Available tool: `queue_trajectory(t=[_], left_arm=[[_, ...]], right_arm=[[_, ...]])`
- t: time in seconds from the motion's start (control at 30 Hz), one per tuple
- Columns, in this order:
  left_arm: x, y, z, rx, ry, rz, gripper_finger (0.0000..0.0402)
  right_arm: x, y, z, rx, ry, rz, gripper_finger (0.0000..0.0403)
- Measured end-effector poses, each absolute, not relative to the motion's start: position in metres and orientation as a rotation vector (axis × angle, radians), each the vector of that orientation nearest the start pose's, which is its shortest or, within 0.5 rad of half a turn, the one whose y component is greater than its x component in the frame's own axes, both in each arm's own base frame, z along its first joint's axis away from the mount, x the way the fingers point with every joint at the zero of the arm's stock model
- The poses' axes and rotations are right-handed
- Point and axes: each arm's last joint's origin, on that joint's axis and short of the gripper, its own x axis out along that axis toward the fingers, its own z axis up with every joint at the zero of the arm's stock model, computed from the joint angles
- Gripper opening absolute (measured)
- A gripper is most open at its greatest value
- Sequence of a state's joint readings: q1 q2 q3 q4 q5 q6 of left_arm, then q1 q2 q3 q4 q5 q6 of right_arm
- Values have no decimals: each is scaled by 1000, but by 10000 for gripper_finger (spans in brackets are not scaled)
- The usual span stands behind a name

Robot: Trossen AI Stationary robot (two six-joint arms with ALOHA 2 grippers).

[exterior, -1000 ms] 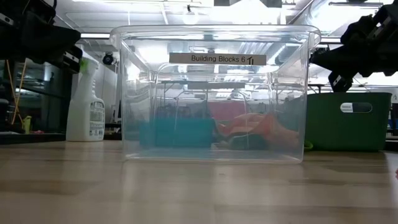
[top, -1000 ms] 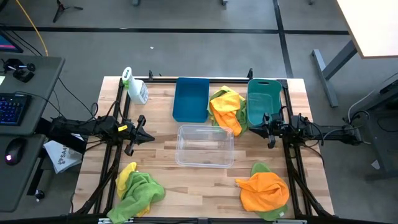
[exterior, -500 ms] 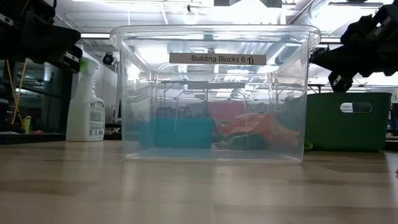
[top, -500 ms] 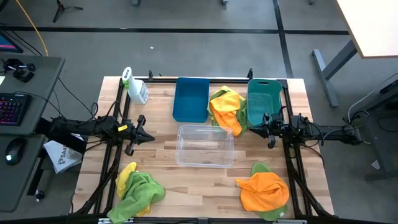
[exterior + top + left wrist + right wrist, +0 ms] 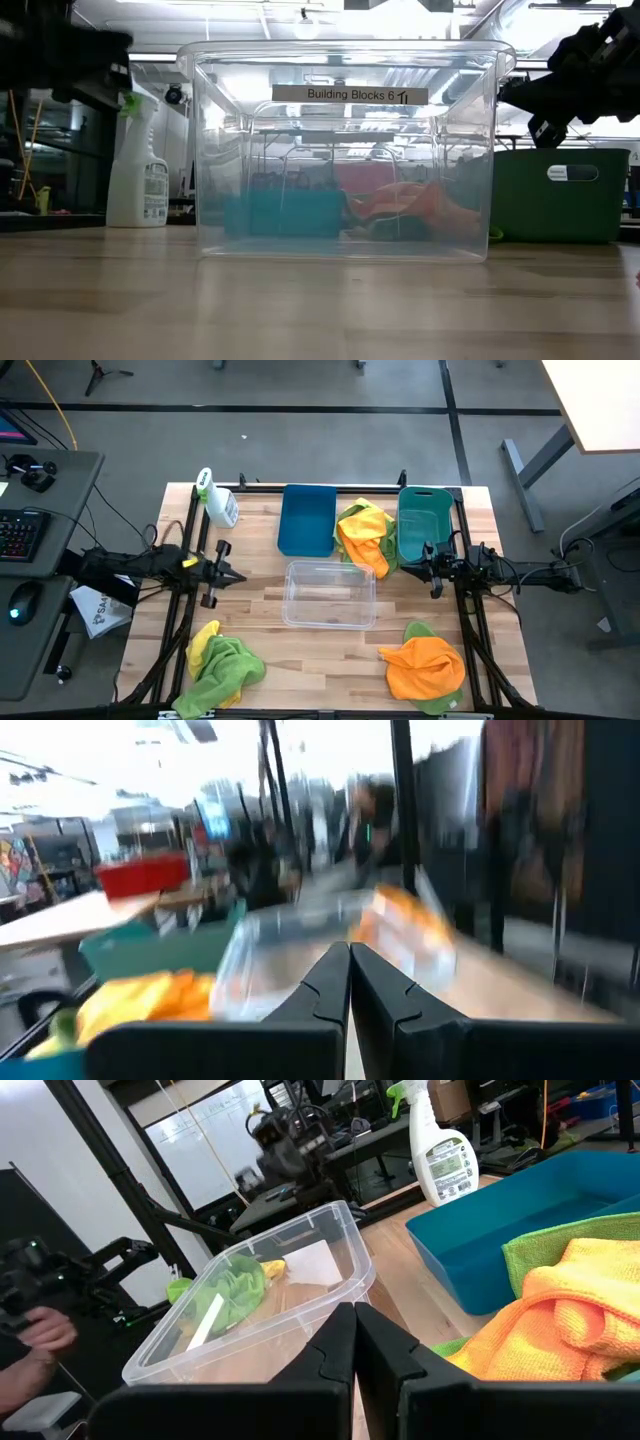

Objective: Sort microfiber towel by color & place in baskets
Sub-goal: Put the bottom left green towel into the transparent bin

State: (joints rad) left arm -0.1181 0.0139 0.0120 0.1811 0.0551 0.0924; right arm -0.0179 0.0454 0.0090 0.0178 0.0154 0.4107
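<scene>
Next, I move my left gripper to the green towel's rounded end [image 5: 242,668], on top of the yellow towel in the near pile, and close it there.
Three towel heaps lie on the table. A yellow, orange and green heap [image 5: 364,536] sits between the blue basket [image 5: 307,520] and the teal-green basket [image 5: 422,526]. A green and yellow heap [image 5: 222,661] lies at the near left, and an orange heap over green [image 5: 425,666] at the near right. The clear basket [image 5: 330,595] stands mid-table. My left gripper [image 5: 234,576] hovers shut to the left of the clear basket, and its wrist view [image 5: 350,952] is blurred. My right gripper [image 5: 416,568] hovers shut beside the teal-green basket, its fingers closed in the wrist view [image 5: 355,1316].
A white spray bottle with a green top [image 5: 216,501] stands at the far left corner. Dark frame rails run along the left and right table sides. Bare wood shows in front of the clear basket [image 5: 345,150] between the two near heaps. A desk with a keyboard stands left of the table.
My left gripper has turned at the wrist and risen a little; its wrist view is smeared by the motion. The towels and baskets lie where they were.
</scene>
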Motion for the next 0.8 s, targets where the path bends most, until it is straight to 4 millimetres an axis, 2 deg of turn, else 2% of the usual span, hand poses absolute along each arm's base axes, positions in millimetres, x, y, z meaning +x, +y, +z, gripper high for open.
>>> queue_trajectory(t=[0.1, 0.2, 0.3, 0.4, 0.47, 0.63, 0.8], left_arm=[[91, -12, 200, -88, -348, -174, 1], [85, -12, 213, -154, -490, -199, 1], [85, -14, 219, -245, -530, -308, 1], [93, -19, 219, -265, -469, -359, 3], [99, -22, 226, -242, -432, -352, 12], [122, -36, 258, -184, -326, -402, 65], [161, -67, 291, -112, -57, -482, 135]], right_arm=[[100, -2, 165, 411, 12, -37, 0], [100, -2, 165, 411, 12, -37, 0], [100, -2, 165, 411, 11, -36, 0], [100, -2, 165, 411, 11, -36, 0], [100, -2, 165, 411, 12, -36, 0], [100, -2, 165, 410, 11, -37, 0], [100, -2, 165, 411, 12, -37, 0]])
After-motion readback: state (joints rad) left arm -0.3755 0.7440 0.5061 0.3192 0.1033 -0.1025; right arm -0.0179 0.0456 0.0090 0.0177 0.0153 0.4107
